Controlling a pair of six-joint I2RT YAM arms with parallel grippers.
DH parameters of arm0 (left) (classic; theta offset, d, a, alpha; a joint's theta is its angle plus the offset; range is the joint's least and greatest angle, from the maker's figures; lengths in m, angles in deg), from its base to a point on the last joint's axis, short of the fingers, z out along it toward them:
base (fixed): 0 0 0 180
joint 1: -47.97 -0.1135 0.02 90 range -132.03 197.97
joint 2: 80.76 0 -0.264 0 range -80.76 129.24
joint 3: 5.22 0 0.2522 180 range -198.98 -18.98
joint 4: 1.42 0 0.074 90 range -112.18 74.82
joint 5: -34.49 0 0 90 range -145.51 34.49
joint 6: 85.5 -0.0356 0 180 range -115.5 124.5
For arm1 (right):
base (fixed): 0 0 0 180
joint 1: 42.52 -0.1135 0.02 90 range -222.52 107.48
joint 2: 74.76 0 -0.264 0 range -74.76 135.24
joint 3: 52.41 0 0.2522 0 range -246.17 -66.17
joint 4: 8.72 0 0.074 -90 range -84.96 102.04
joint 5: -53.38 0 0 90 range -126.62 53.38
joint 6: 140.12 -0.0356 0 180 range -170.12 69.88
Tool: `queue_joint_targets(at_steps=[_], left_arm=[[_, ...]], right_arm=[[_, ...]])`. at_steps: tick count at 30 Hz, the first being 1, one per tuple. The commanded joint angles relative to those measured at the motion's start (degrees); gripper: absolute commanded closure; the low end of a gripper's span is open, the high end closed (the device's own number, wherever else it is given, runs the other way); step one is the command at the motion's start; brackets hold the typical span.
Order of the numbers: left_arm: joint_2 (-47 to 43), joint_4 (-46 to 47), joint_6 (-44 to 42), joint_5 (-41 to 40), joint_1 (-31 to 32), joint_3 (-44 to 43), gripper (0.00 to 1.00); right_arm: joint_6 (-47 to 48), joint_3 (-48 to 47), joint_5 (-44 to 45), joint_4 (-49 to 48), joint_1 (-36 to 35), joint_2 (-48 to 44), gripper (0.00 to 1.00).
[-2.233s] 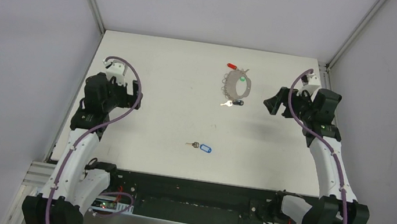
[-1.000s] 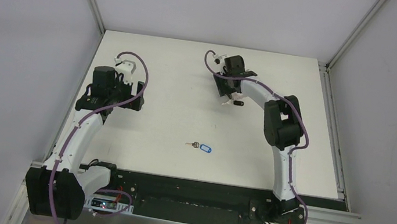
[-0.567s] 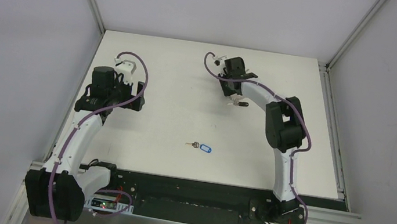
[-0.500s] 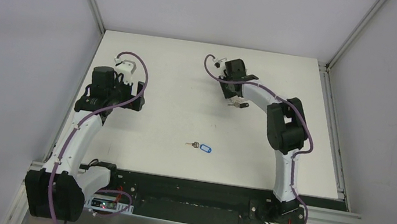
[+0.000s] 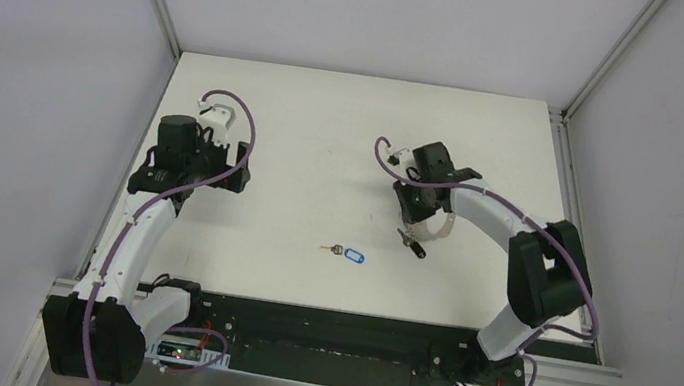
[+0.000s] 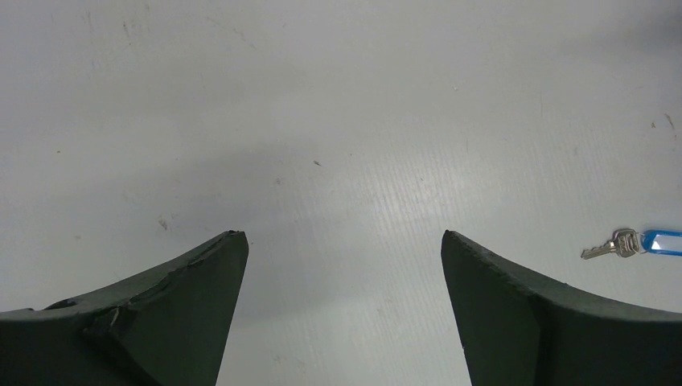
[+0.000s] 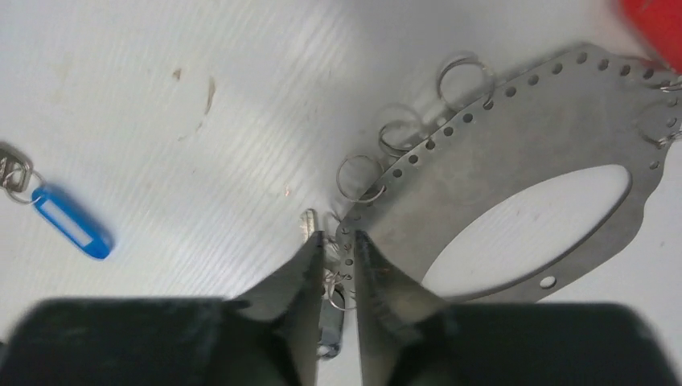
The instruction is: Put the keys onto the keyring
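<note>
The robot's right gripper is at the black-tagged key's end of the keyring, so it should move over and grab one of the empty split rings before it lifts the keyring.
The keyring (image 7: 515,137) is a flat grey metal ring with a row of small holes and several split rings along its rim. My right gripper (image 7: 338,241) is letting go of its near rim, with a key and a black tag showing between the fingers. A red tag (image 7: 655,20) shows at the ring's far edge. In the top view the right gripper (image 5: 417,204) is letting go of the keyring (image 5: 435,228) right of centre, a black tag (image 5: 414,247) below. A key with a blue tag (image 5: 350,254) lies alone on the table, left of it. My left gripper (image 6: 344,241) is open and holds nothing.
White table (image 5: 304,147) enclosed by grey walls with metal corner posts. The blue-tagged key (image 6: 635,243) sits at the right edge of the left wrist view, and at the left (image 7: 71,223) of the right wrist view. The left gripper (image 5: 235,170) hovers at the table's left.
My right arm closed on the keyring at the far middle and has brought it nearer, toward the blue-tagged key. The left arm has stayed still over the last second.
</note>
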Motion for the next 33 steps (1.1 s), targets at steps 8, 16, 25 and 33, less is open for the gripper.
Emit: queue_joint_targets(at_steps=[8,16,25,33], left_arm=[[0.30,0.36,-1.13,1.88,0.23,-1.84,0.05],[-0.83,0.09,-1.47,1.68,0.26,-1.73,0.05],[-0.39,0.26,-1.63,1.97,0.25,-1.46,0.05],[-0.32,0.28,-1.72,2.24,0.24,-1.44,0.05]], right_arm=[[3.82,-1.42,1.44,0.93,-0.16,-6.39,0.50],[9.51,-7.08,4.65,0.83,-0.23,3.44,0.53],[15.67,-10.53,5.22,5.66,-0.65,7.82,0.54],[18.69,-9.83,5.76,7.65,-2.17,9.05,0.57]])
